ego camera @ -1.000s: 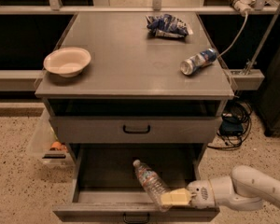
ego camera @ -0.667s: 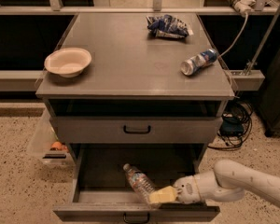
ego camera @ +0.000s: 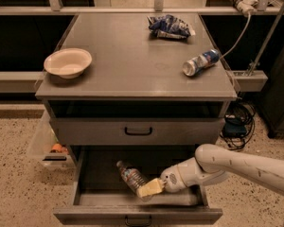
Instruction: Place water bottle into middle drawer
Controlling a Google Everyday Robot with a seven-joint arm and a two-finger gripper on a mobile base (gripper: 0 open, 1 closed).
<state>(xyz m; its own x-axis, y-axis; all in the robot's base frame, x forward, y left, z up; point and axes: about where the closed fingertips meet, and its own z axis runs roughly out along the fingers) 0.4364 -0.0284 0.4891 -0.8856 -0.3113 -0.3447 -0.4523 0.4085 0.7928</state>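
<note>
Next, my gripper lets go of the water bottle on the bottom of the open middle drawer, straight [ego camera: 146, 177] behind that drawer's small dark handle.
The water bottle [ego camera: 131, 176] is a clear ribbed plastic bottle lying tilted inside the open middle drawer [ego camera: 137, 215], cap end toward the back left. My gripper [ego camera: 149, 188], with pale yellow fingers [ego camera: 151, 187], reaches into the drawer from the right on a white arm and is shut on the bottle's lower end. The drawer is pulled out at the bottom of the grey cabinet, its low front panel and small dark handle toward the camera.
The closed taller drawer [ego camera: 138, 131] with a black handle sits above. On the cabinet top lie a white bowl [ego camera: 67, 62], a blue chip bag [ego camera: 170, 26] and a blue-and-silver can [ego camera: 200, 62]. A clear bin [ego camera: 49, 145] stands at left, cables at right.
My gripper has moved left inside the drawer, carrying the water bottle with it; the bottle now lies nearer the drawer's middle-left.
</note>
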